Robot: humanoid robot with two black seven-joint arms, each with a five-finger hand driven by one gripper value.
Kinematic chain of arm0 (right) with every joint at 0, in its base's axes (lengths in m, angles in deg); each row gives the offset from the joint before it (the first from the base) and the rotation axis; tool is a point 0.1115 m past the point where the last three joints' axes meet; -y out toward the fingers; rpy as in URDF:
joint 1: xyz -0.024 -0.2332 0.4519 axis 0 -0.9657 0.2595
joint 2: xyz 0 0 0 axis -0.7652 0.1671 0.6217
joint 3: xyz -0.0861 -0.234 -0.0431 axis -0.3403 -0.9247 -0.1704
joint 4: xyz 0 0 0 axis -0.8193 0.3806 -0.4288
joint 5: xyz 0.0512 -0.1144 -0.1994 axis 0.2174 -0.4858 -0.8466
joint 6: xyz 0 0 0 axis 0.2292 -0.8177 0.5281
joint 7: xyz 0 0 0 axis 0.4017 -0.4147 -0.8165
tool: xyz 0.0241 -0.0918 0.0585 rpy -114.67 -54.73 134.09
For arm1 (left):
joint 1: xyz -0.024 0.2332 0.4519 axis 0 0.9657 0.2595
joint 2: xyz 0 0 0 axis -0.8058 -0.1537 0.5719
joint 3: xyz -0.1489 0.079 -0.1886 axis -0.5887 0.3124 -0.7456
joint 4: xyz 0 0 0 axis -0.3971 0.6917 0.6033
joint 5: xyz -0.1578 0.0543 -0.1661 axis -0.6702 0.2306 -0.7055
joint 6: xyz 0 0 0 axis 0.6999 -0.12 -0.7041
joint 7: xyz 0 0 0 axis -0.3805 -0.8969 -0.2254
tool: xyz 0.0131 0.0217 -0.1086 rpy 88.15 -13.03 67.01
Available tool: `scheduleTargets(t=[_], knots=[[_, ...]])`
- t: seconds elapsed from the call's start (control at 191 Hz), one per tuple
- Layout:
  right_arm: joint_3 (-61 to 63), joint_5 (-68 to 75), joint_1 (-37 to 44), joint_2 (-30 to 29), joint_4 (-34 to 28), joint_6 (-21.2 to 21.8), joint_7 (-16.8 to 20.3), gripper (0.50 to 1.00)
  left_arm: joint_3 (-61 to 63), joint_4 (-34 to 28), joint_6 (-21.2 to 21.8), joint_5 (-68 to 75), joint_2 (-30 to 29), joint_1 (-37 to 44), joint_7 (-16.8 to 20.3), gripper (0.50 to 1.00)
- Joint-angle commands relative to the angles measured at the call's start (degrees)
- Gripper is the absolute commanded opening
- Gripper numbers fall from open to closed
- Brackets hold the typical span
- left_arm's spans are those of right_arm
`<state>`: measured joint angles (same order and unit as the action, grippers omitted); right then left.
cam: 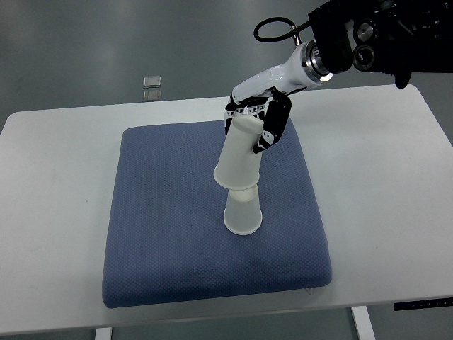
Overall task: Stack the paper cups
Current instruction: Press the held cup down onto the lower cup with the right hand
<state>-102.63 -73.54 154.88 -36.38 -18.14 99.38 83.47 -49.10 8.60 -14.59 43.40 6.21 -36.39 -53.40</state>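
My right gripper is holding a paper cup, now tilted over the standing cup's base. It will let go of it over the upturned white paper cup (253, 177) standing on the blue cushion.
My right hand (256, 124) comes in from the upper right and is shut on a white paper cup (239, 157), held upside down and tilted, mouth downward. Its rim sits over the base of a second white paper cup (243, 211), which stands upside down on the blue cushion (163, 212). The held cup partly covers the top of the standing one; I cannot tell how far it has slid over it. The left hand is out of view.
The blue cushion lies on a white table (382, 184). Two small pale squares (151, 87) lie on the grey floor beyond the table's far edge. The robot's black arm and cable (368, 35) hang over the upper right.
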Motion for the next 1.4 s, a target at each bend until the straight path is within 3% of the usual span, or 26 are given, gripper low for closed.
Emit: scheduleTargets(t=[0.0, 0.252, 1.394], knots=[[-0.1, 0.0, -0.4, 0.3, -0.2, -0.2, 0.0, 0.515, 0.0, 0.0, 0.0, 0.0, 0.0, 0.0, 0.0, 1.0], [0.0, -0.1, -3.3, 0.4, -0.2, -3.0, 0.0, 0.517, -0.1, -0.1, 0.0, 0.0, 0.0, 0.0, 0.0, 1.0], [0.4, -1.8, -8.5, 2.4, -0.9, -3.2, -0.1, 0.529, 0.0, -0.2, 0.0, 0.0, 0.0, 0.0, 0.0, 1.0]])
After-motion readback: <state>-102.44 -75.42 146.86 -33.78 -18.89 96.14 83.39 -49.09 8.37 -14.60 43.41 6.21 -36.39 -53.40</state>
